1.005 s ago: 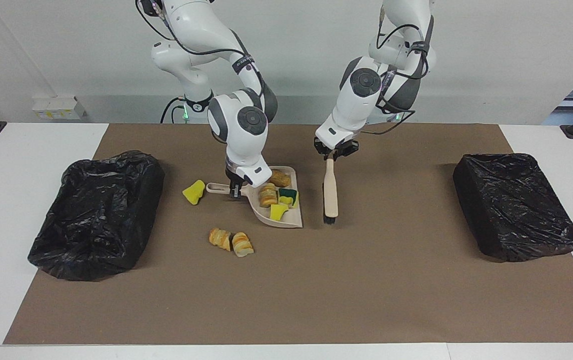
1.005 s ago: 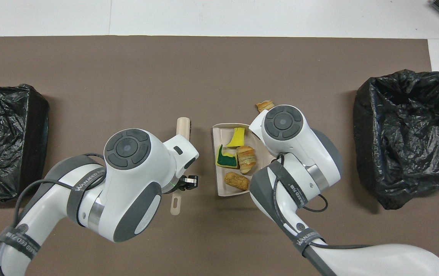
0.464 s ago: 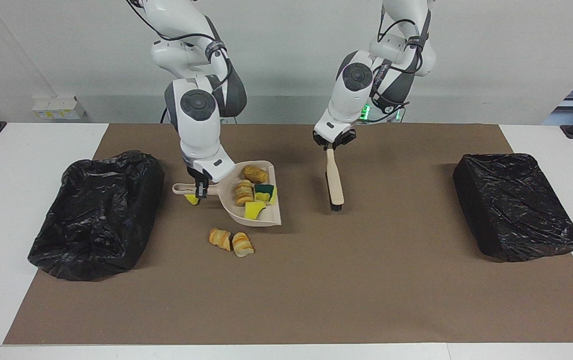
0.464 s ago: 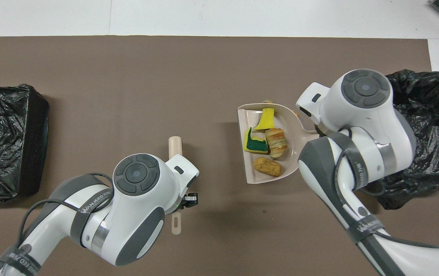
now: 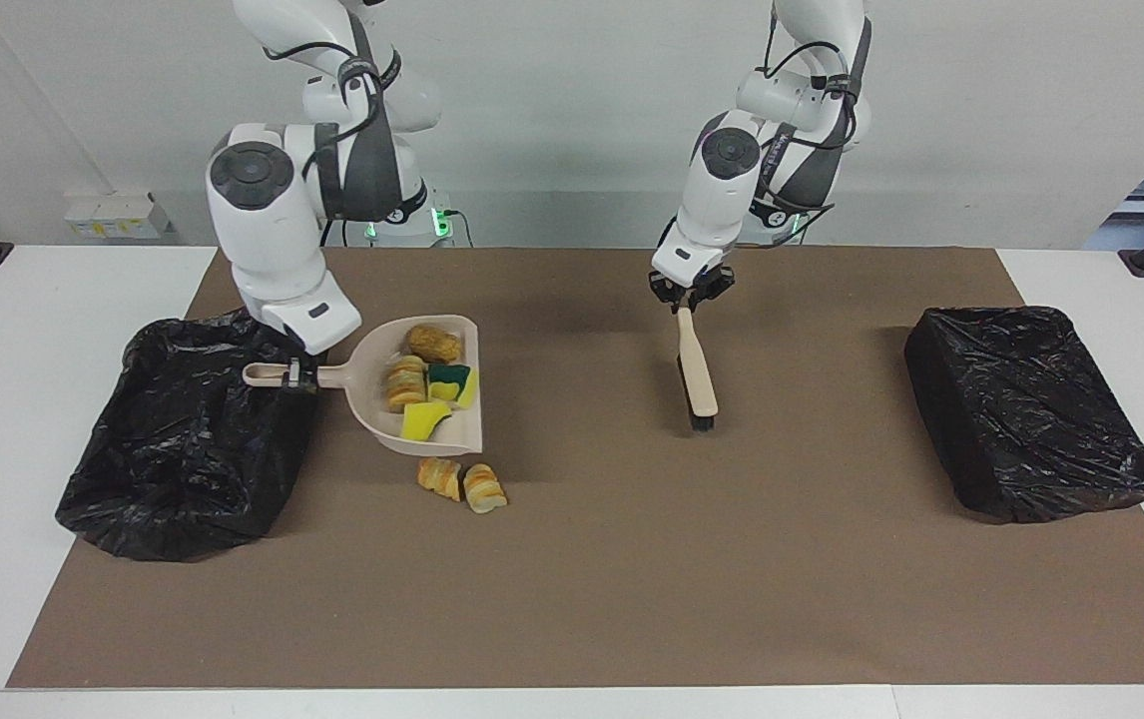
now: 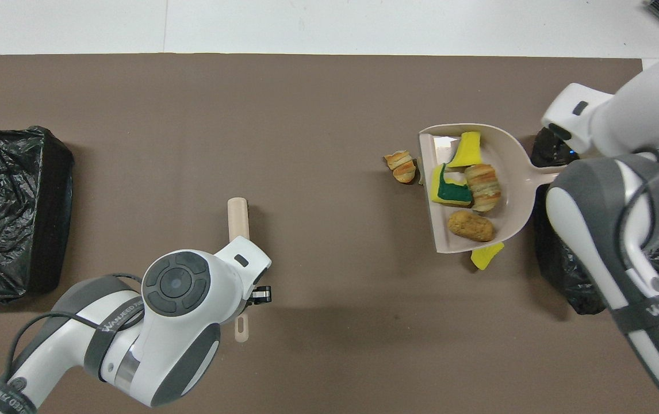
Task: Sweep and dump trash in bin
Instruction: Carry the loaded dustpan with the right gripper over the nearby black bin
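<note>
My left gripper will move the beige brush to the brown mat's near side. I will let go of it there, midway (image 6: 305, 374) between the black-lined bins.
My right gripper (image 5: 299, 376) is shut on the handle of the beige dustpan (image 5: 369, 371), held level above the mat, the handle over the edge of the black-lined bin (image 5: 188, 429). Several trash lumps (image 5: 427, 384), sponge bits and bread-like chunks, lie in the pan (image 6: 516, 192). Two bread-like chunks (image 5: 460, 482) sit on the mat beside the pan's lip. One yellow sponge bit (image 6: 486, 255) lies on the mat at the pan's edge. My left gripper (image 5: 690, 297) is shut on the beige brush (image 5: 697, 374), bristles down near the mat's middle.
A second black-lined bin (image 5: 1031, 409) stands at the left arm's end of the brown mat (image 5: 632, 579). In the overhead view the right arm covers much of the bin (image 6: 562, 273) at its end.
The right arm lifted the loaded dustpan and carried it toward the bin at its end, uncovering the yellow sponge bit. The left arm drew the brush slightly toward its own end.
</note>
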You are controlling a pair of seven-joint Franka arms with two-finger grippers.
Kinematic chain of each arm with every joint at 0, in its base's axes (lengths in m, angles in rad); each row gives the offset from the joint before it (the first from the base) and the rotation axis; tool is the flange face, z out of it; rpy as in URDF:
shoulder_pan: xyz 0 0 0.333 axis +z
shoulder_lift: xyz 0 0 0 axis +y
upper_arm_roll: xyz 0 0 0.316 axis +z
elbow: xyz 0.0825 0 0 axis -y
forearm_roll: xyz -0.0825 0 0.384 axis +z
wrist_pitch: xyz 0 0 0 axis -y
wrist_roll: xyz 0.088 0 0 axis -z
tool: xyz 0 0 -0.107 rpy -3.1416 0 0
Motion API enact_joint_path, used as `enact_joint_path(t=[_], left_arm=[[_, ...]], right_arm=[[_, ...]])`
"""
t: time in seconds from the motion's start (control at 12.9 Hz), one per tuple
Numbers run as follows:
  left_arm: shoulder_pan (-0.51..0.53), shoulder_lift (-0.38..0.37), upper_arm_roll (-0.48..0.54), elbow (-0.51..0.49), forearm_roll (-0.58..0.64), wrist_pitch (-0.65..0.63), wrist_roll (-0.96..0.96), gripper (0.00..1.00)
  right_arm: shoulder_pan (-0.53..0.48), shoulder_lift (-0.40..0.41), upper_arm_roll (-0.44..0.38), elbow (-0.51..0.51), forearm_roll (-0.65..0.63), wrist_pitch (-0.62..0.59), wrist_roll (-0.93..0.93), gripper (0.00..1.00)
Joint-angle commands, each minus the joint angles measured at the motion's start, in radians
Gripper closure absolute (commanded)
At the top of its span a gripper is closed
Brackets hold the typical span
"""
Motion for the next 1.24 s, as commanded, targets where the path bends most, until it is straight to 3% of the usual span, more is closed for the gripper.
enact_joint_path(t=[0.0, 0.46, 0.62, 0.85, 1.16], left_arm=[[0.003, -0.06, -0.009, -0.055, 0.022, 0.025, -0.007, 1.0], [-0.246, -0.111, -0.015, -0.116, 0.022, 0.044, -0.277, 1.0], [-0.344, -0.13, -0.015, -0.15, 0.021, 0.054, -0.346, 1.0], [-0.461, -0.143, -0.016, -0.219, 0.021, 0.151, -0.459, 1.0], [-0.529, -0.188, -0.018, -0.266, 0.009, 0.145, -0.512, 1.0]], right_arm=[[-0.104, -0.007, 0.007, 0.036, 0.008, -0.02, -0.091, 1.0], [-0.349, -0.001, 0.007, 0.053, -0.099, 0.018, -0.29, 1.0], [-0.404, -0.004, 0.008, 0.05, -0.189, 0.14, -0.292, 1.0], [-0.422, -0.007, 0.007, 0.038, -0.373, 0.217, -0.275, 1.0], [-0.412, -0.067, 0.008, -0.073, -0.602, 0.276, -0.148, 1.0]])
